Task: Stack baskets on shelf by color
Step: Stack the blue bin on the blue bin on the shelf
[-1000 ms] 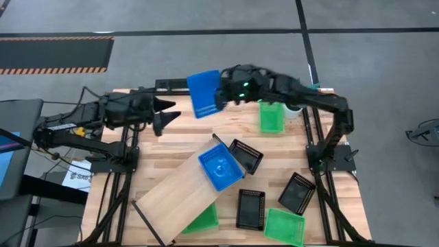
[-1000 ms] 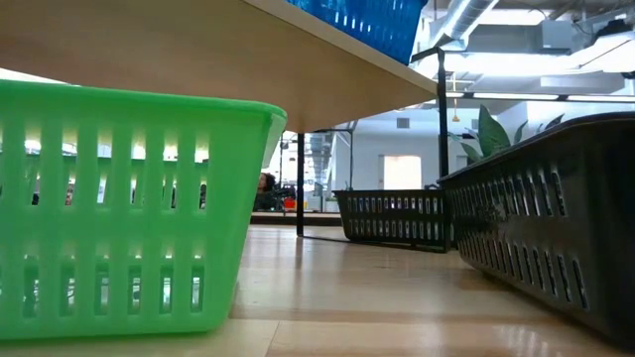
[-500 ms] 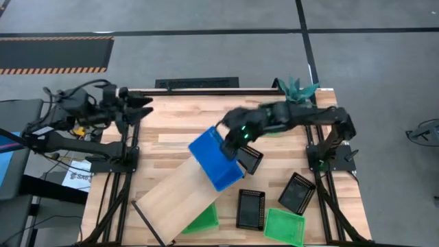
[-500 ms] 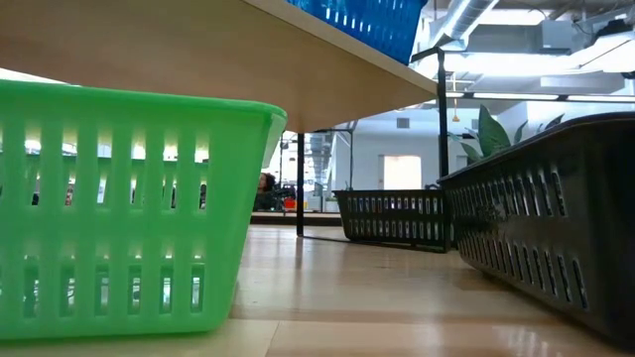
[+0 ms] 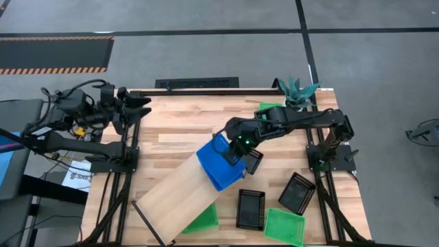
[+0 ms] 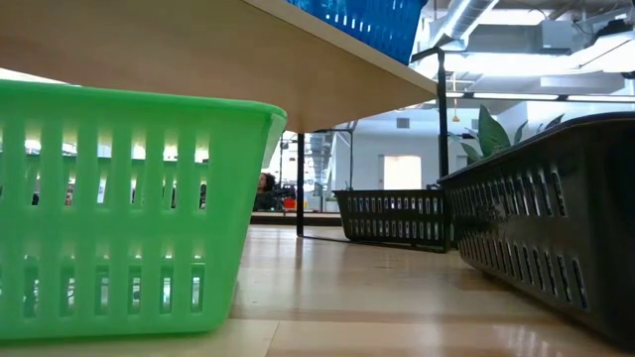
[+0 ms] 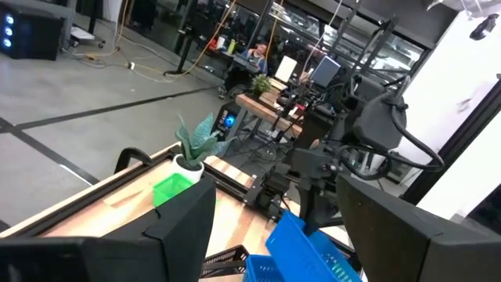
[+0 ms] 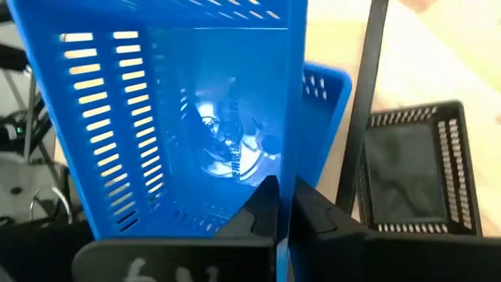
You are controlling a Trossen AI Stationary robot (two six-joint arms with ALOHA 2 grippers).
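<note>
The upper blue basket tilts in the lower one at the shelf's end, so next my right gripper regrips its rim [image 8: 293, 133], levels it and slides both inward.
My right gripper [image 5: 236, 143] is shut on a blue basket [image 5: 214, 159] above the far end of the shelf [image 5: 175, 195], a pale plank lying slantwise on the table. A second blue basket [image 8: 325, 82] stands on the shelf right under it. One green basket [image 5: 202, 221] sits under the shelf's near end, another [image 5: 285, 226] at the near edge, and a third [image 5: 269, 108] by the plant. Three black baskets [image 5: 251, 208] lie right of the shelf. My left gripper [image 5: 144, 104] waits open at the far left corner. My right gripper holds the blue basket by its side wall, at the rim [image 8: 293, 157]. One finger [image 8: 258, 215] is inside the basket and the other [image 8: 317, 219] outside. The fingers come slanting down from the table's right. The basket is tilted, its bottom down in the blue basket on the shelf.
A potted plant [image 5: 296, 90] stands at the far right corner. A black basket [image 8: 407, 172] lies close beside the shelf's far end, right of the held basket. In the low view a green basket [image 6: 129, 208] stands on the tabletop under the shelf [image 6: 198, 50], and black baskets [image 6: 546, 218] stand beside the shelf.
My right gripper carried the blue basket from high over the table's far side down and nearer, onto the blue basket on the shelf, then lowered it a little more. My left gripper drew back a little to the far left corner and stayed open.
</note>
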